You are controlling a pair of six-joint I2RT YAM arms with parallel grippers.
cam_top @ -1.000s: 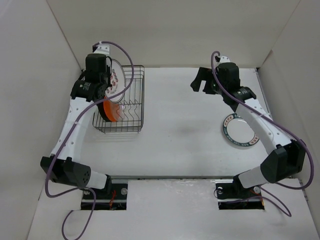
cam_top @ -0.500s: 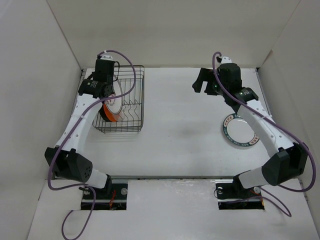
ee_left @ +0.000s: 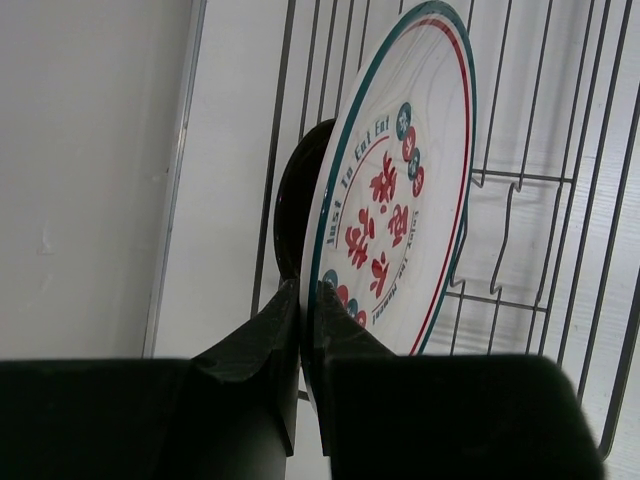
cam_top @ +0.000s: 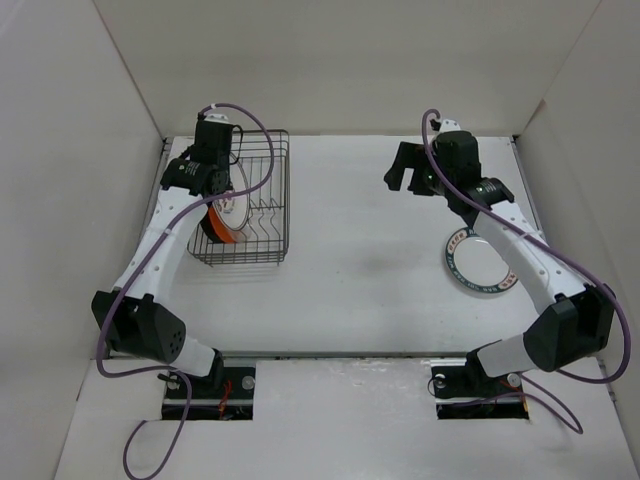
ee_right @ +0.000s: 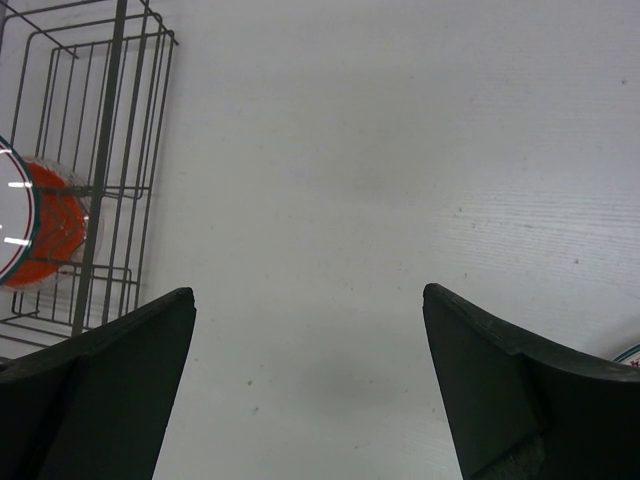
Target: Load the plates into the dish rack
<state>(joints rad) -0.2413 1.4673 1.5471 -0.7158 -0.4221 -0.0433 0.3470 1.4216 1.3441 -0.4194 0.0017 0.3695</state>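
I need to use my left gripper to set the white plate down upright between the orange plate and the rack's far side (cam_top: 257, 209) (ee_left: 430, 238) from the wall.
My left gripper (ee_left: 308, 300) is shut on the rim of the white plate with red characters (ee_left: 400, 200) and holds it upright inside the dish rack (ee_left: 520, 180). The orange plate stands between it and the black plate (ee_left: 292, 200). In the top view the left gripper (cam_top: 218, 188) is over the rack (cam_top: 270, 215), with the white plate (cam_top: 236, 206) beside the orange plate (cam_top: 226, 230). My right gripper (cam_top: 402, 168) is open and empty above the table (ee_right: 308, 293). The larger green-rimmed plate (cam_top: 478, 262) lies flat on the table at the right. I cannot make out the clear glass plate.
White walls close in the table on the left, back and right. The rack stands close to the left wall. In the right wrist view the rack (ee_right: 110, 150) and the orange plate (ee_right: 55, 225) show at far left.
My left gripper has brought the white plate with red characters down and forward into the rack, next to the orange plate. The right arm has hardly moved.
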